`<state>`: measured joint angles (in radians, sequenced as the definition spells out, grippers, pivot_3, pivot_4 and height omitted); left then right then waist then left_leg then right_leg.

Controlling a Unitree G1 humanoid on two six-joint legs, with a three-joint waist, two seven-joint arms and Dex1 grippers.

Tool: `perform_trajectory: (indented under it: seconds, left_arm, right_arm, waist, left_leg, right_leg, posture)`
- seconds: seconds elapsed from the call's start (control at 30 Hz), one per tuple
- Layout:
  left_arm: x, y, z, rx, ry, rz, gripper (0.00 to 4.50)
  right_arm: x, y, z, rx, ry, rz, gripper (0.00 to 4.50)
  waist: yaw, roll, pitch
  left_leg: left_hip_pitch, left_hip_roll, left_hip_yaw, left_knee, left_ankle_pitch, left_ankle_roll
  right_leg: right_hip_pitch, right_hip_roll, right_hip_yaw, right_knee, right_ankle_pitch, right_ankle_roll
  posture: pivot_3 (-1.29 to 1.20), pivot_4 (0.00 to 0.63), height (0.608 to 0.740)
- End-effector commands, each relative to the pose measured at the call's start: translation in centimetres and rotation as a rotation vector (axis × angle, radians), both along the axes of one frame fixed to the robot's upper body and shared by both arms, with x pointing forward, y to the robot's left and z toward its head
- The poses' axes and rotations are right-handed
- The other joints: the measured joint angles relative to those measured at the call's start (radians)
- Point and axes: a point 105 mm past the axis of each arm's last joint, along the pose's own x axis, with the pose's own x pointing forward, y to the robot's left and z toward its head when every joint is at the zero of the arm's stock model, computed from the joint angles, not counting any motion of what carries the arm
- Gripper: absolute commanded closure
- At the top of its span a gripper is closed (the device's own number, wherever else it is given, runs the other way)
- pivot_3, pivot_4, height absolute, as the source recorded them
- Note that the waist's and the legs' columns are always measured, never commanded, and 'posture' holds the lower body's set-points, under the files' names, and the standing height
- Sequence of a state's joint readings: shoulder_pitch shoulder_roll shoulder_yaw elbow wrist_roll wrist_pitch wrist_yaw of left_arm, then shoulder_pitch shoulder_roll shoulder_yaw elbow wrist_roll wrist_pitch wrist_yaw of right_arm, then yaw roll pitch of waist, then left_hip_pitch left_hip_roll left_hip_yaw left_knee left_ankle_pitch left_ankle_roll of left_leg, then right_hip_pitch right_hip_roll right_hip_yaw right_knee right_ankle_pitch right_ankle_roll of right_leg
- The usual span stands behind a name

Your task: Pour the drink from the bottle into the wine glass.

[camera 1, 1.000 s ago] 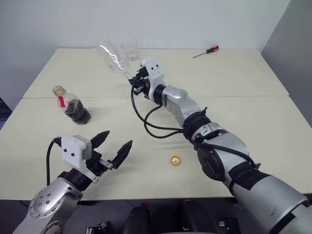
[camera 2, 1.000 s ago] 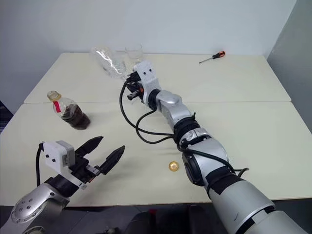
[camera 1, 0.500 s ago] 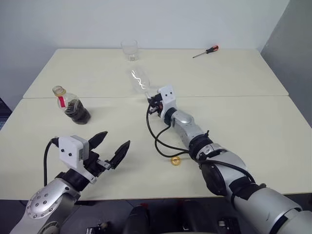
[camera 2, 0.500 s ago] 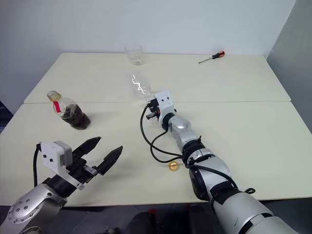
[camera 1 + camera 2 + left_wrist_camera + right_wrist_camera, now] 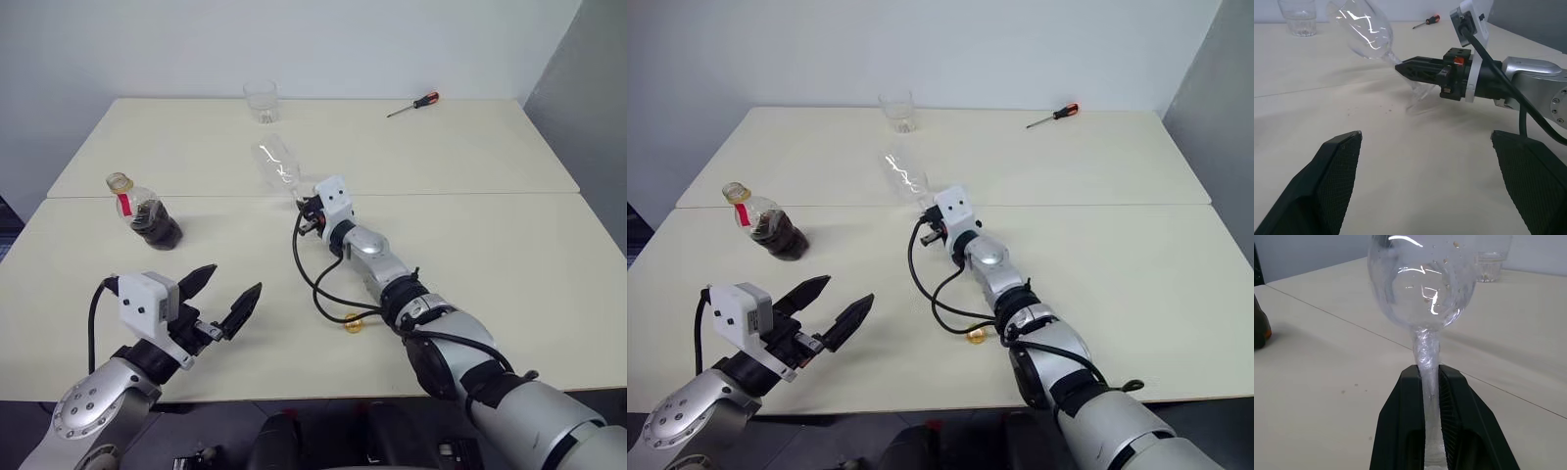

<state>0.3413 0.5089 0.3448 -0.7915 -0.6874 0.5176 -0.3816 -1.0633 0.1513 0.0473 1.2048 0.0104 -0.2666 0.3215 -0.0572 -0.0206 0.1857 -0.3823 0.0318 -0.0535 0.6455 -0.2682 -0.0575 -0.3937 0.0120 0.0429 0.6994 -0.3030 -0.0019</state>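
Note:
Next, I lay the wine glass down with my right gripper on the table (image 5: 344,237) between the seam and the yellow cap.
The wine glass (image 5: 274,163) is clear and empty. It leans toward the far left over the middle of the table. My right gripper (image 5: 306,203) is shut on its stem (image 5: 1427,357), just below the bowl (image 5: 1420,279), and the foot sits low near the tabletop. The bottle (image 5: 147,213) stands at the left with its mouth uncapped, a red label strip and the dark drink (image 5: 158,227) in its lower half. My left gripper (image 5: 236,277) hovers open and empty near the front left, apart from the bottle.
A yellow cap (image 5: 353,323) lies on the table beside my right forearm. A short clear tumbler (image 5: 261,100) stands at the back and a red-handled screwdriver (image 5: 415,103) lies at the back right. The cream table (image 5: 509,255) has a seam across its middle.
My right arm came down and back from beside the tumbler with the wine glass, which now sits low over the table's middle. The left gripper stayed put.

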Motion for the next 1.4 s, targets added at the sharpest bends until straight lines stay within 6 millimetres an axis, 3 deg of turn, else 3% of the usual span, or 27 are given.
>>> perform_trajectory:
  seconds: [0.03,0.53,0.9,1.03,1.23,1.4]
  left_arm:
    - [-0.4,-0.2,1.2,0.015,-0.048,-0.007,0.0]
    - [-0.2,0.0,1.2,0.017,-0.051,0.003,0.0]
    - [-0.1,0.2,1.3,0.024,-0.053,0.003,0.0]
    - [-0.2,0.2,1.2,0.024,-0.049,0.005,0.0]
    - [0.0,-0.1,0.9,0.01,-0.049,-0.001,0.0]
    - [0.3,-0.4,0.7,-0.001,-0.049,-0.007,0.0]
  right_arm:
    - [-2.3,2.5,-2.8,-0.002,0.071,0.069,4.35]
    - [-1.6,-2.2,-4.2,-0.091,0.077,0.023,4.35]
    - [-2.1,-3.4,-3.9,-0.179,0.039,0.079,4.35]
    - [-2.4,-5.3,-2.4,-0.314,-0.004,0.161,4.35]
    - [-3.0,-8.1,1.4,-0.547,-0.065,0.281,4.35]
    - [-4.0,-10.3,3.0,-0.733,-0.066,0.371,4.35]
  waist:
    - [0.0,0.0,0.0]
    - [0.003,-0.001,-0.003]
    - [0.009,-0.003,-0.004]
    - [0.021,-0.003,-0.004]
    - [0.031,-0.002,-0.004]
    - [0.028,-0.002,-0.003]
  left_leg:
    - [0.0,0.0,0.0,0.0,0.0,0.0]
    - [0.005,0.0,-0.001,0.0,0.0,0.0]
    - [0.007,-0.001,-0.001,0.0,0.0,0.0]
    - [0.007,-0.001,-0.001,0.0,0.0,0.0]
    - [0.005,-0.001,-0.002,0.001,0.0,0.0]
    - [0.002,-0.002,-0.002,0.0,0.0,0.0]
  right_leg:
    - [0.0,0.0,0.0,0.0,0.0,0.0]
    - [0.006,0.0,-0.001,-0.001,0.0,0.0]
    - [0.008,0.0,-0.001,-0.001,0.0,0.001]
    - [0.008,0.0,-0.001,-0.002,0.0,0.001]
    - [0.007,-0.002,-0.001,-0.003,0.0,0.002]
    - [0.005,-0.002,-0.001,-0.004,0.0,0.002]
  posture:
    - [0.0,0.15,0.74]
    - [0.0,0.15,0.74]
    - [0.0,0.15,0.74]
    - [0.0,0.15,0.74]
    - [0.0,0.15,0.74]
    - [0.0,0.15,0.74]
